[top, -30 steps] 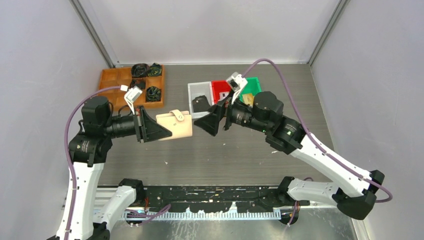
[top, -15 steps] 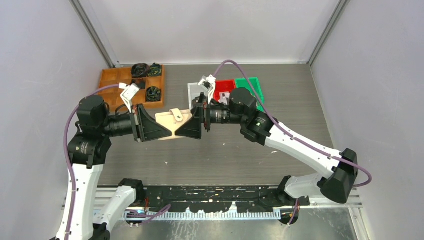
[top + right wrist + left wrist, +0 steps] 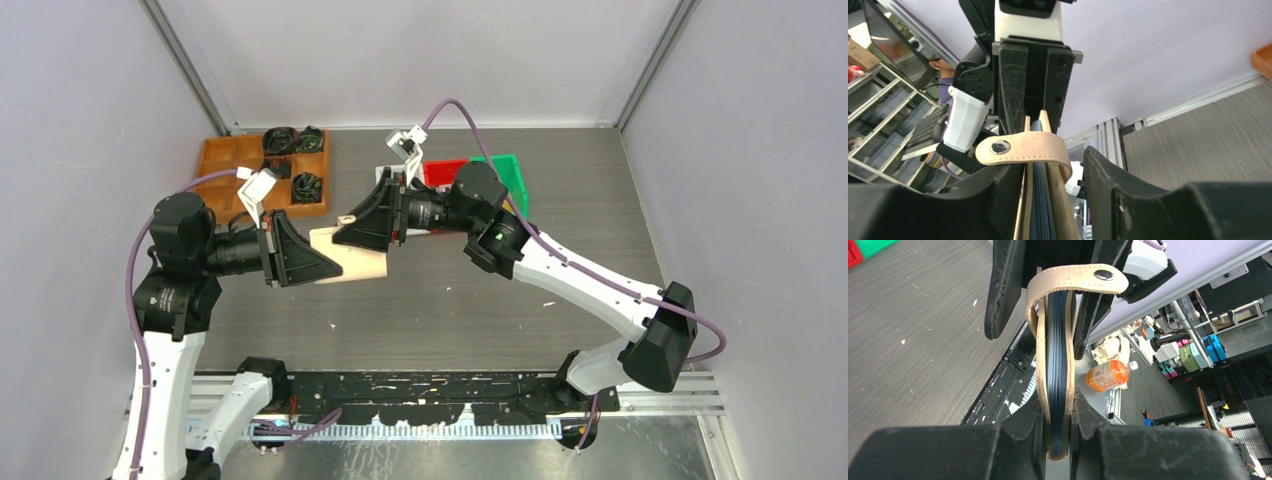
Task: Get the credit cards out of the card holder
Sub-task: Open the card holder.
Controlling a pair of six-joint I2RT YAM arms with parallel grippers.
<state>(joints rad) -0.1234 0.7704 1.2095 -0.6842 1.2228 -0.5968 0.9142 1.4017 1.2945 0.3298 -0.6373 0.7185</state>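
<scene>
My left gripper is pinching both covers shut. It should open and take one cover alone (image 3: 1042, 375) while my right gripper holds the card holder by the strap.
The beige-tan card holder (image 3: 358, 262) hangs above the table, folded, with its tab strap (image 3: 1075, 280) unsnapped and sticking out past the edge. My left gripper (image 3: 325, 262) is shut on its near end, one finger (image 3: 1023, 440) pressed on each cover. My right gripper (image 3: 345, 231) straddles the opposite end by the strap (image 3: 1023, 150). Its left finger (image 3: 993, 200) lies against one cover, and a gap shows between the other cover and its right finger (image 3: 1108, 190). Only dark blue pocket edges (image 3: 1058, 365) show between the covers. The credit cards are hidden.
A wooden compartment tray (image 3: 225, 160) with black items sits at the back left. A red bin (image 3: 445, 172) and a green bin (image 3: 505, 168) stand behind the right arm. Grey walls close in the table on three sides.
The right arm has swung left from the bins until its jaws surround the card holder's far end, and they have narrowed. The left gripper and the holder have stayed put.
</scene>
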